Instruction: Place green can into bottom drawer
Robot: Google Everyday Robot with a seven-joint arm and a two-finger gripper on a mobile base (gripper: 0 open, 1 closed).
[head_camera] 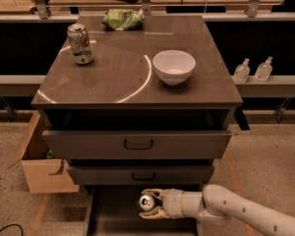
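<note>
My gripper is going to let go of the green can on the middle of the open bottom drawer's dark bottom [149, 213].
My gripper [148, 203] is low in the camera view, reaching in from the right on its white arm [236, 213]. It is shut on the green can [146, 202], which lies on its side with its round silver end facing the camera; its dark body is mostly hidden by the fingers [152, 193]. The can hangs over the open bottom drawer [113, 213], a dark grey tray pulled out below the other two drawers. I cannot tell whether the can touches the drawer floor.
On the cabinet top stand a silver-white can [80, 43], a green chip bag [122, 18] and a white bowl [173, 66]. Two wider drawers [137, 144] with black handles sit above. A cardboard box [39, 168] stands left; two bottles [242, 70] sit on the right shelf.
</note>
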